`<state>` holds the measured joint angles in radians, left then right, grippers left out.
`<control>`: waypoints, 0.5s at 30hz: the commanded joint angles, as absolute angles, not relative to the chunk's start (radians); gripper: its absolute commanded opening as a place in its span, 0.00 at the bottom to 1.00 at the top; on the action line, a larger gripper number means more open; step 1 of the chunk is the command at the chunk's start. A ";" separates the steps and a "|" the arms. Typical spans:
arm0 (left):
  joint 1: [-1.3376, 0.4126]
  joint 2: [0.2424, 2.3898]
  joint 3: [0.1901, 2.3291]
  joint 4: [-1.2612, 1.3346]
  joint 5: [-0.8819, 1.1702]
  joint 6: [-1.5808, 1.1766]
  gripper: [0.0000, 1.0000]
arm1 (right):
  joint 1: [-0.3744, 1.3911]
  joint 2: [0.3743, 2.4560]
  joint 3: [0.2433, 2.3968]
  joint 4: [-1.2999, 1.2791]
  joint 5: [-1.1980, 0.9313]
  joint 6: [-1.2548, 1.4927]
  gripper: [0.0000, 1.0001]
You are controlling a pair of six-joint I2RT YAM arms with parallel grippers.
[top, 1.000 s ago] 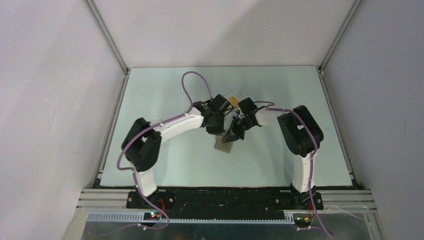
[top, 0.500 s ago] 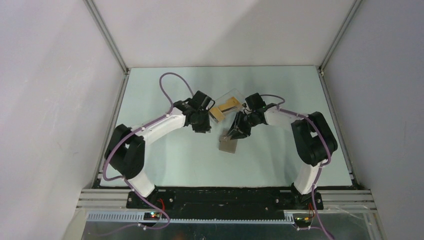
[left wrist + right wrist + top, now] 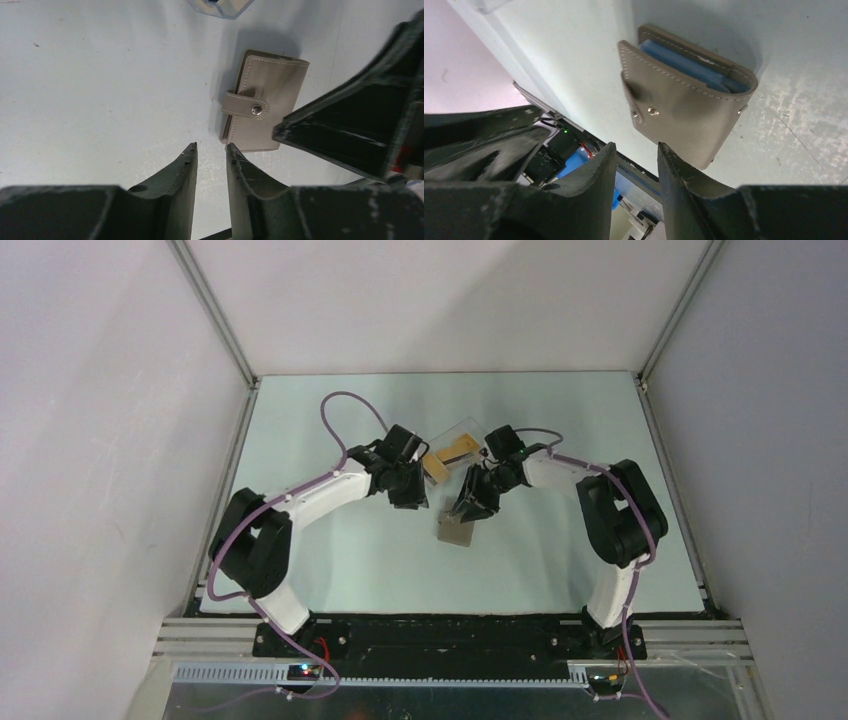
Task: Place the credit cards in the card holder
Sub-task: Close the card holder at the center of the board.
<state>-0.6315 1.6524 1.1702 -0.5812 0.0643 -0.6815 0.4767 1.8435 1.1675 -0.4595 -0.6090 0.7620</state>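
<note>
The snap strap isn't fastened to the card holder's cover yet, so next the left gripper needs to press the strap down at its snap end (image 3: 261,110) while the right gripper keeps the cover steady.
The card holder (image 3: 457,531) is a grey-taupe wallet lying closed on the table, its snap strap not fastened. It also shows in the left wrist view (image 3: 265,107) and in the right wrist view (image 3: 684,110), where blue inner pockets show at its edge. The orange-gold credit cards (image 3: 447,457) lie in a clear plastic box behind it. My left gripper (image 3: 409,492) (image 3: 211,147) hovers just left of the holder, narrowly open and empty. My right gripper (image 3: 465,508) (image 3: 635,147) is over the holder's far edge, narrowly open and empty. Its finger shows in the left wrist view (image 3: 350,130).
The clear plastic box (image 3: 460,443) sits between the two wrists toward the back; its corner shows at the top of the left wrist view (image 3: 220,6). The table (image 3: 330,550) is pale green-white, walled by white panels and metal rails.
My left gripper has drawn back to the left, off the card holder, uncovering the clear box with the cards. My right gripper stays at the holder's far edge.
</note>
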 commanded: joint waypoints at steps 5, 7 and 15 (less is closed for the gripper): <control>-0.644 1.670 1.183 -0.538 0.098 -0.691 0.33 | 0.491 1.924 1.195 -0.490 -0.596 0.763 0.35; -0.653 1.684 1.193 -0.537 0.097 -0.688 0.33 | 0.489 1.928 1.195 -0.489 -0.596 0.764 0.33; -0.680 1.729 1.214 -0.537 0.094 -0.689 0.33 | 0.483 1.931 1.195 -0.454 -0.629 0.778 0.29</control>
